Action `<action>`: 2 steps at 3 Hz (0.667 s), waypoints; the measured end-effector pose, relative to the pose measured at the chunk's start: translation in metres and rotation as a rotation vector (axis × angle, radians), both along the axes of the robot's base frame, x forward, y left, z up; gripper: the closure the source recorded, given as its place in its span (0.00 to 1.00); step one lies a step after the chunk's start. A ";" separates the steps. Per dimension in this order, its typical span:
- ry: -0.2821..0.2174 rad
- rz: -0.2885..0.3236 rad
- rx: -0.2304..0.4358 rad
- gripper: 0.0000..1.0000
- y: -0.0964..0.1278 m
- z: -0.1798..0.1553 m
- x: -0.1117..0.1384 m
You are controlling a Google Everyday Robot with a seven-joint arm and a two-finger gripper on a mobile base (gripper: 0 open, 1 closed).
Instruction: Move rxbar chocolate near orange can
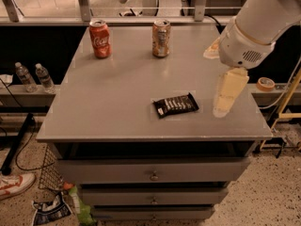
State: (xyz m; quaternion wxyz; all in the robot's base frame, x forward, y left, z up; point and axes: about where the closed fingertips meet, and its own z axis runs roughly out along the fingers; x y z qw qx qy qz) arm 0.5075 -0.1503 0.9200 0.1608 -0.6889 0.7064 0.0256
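Next, my gripper travels to the rxbar chocolate's middle (179,104), a little toward the end opposite its white patch, and then closes on it there.
The rxbar chocolate (176,105) lies flat on the grey table top (117,93), right of centre and near the front edge, its white end patch to the left. The orange can (161,37) stands upright at the back of the table, near the middle. My gripper (225,94) hangs from the white arm (254,27) above the table's right side, just right of the bar and apart from it. It holds nothing that I can see.
A red cola can (100,38) stands at the back left of the table. Drawers (153,175) sit under the top. Two water bottles (35,76) stand on a low ledge at the left. A tape roll (265,84) lies at the right.
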 end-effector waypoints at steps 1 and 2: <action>0.053 0.073 0.039 0.00 0.023 -0.028 0.013; 0.057 0.074 0.041 0.00 0.024 -0.030 0.014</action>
